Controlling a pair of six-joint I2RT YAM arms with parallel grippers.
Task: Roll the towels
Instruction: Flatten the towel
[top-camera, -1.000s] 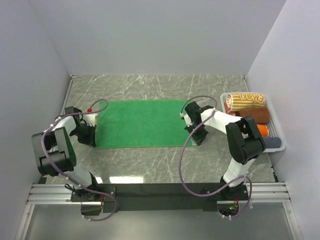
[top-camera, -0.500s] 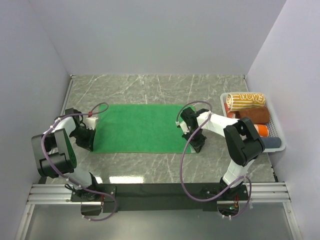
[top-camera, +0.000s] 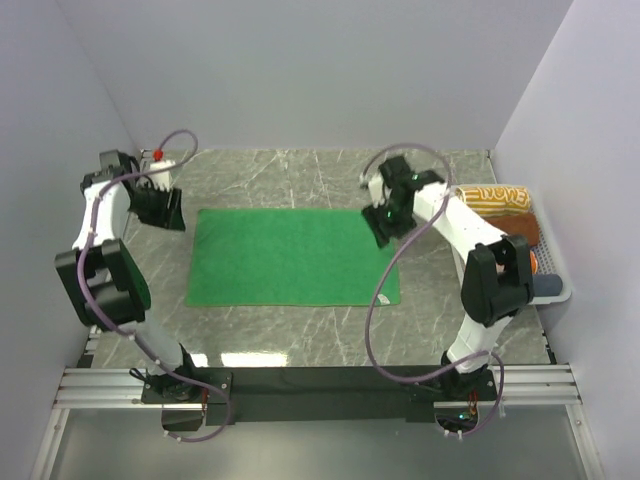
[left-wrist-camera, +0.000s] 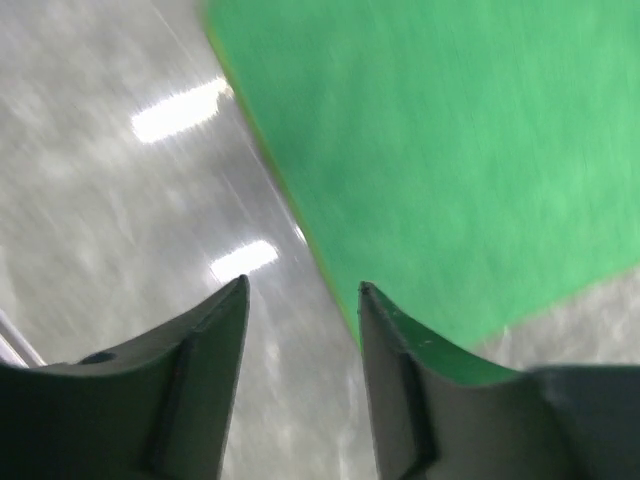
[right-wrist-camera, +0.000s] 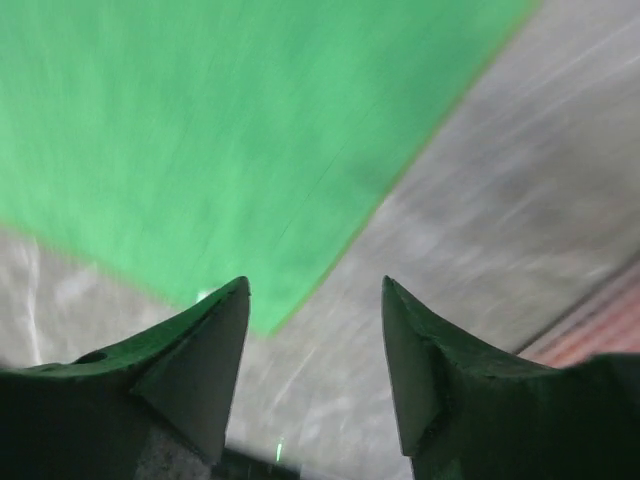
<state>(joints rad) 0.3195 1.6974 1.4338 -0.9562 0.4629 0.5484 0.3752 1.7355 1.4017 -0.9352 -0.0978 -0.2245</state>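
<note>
I will close my left gripper on the far corner (top-camera: 201, 211) of the green towel, at the towel's end away from the white basket.
A bright green towel (top-camera: 290, 257) lies spread flat on the marble table, its long side running left to right. My left gripper (top-camera: 164, 210) hovers off the towel's far-left corner. In the left wrist view the left gripper (left-wrist-camera: 302, 290) stands open over bare table, with the towel's edge (left-wrist-camera: 420, 150) to its right. My right gripper (top-camera: 385, 224) hangs above the far-right corner. The right wrist view shows the right gripper (right-wrist-camera: 314, 286) open and empty, with a corner of the towel (right-wrist-camera: 220, 130) below it. Both wrist views are blurred.
A white basket (top-camera: 566, 282) at the right wall holds rolled towels: a yellow-striped one (top-camera: 490, 199), a brown one (top-camera: 508, 230), an orange one (top-camera: 524, 262) and a blue-grey one (top-camera: 545, 288). Grey walls close in the table on three sides.
Both grippers have opened and let go of the towel's short edges. Each has risen and swung toward the far corners. The towel now lies flat and a little nearer.
</note>
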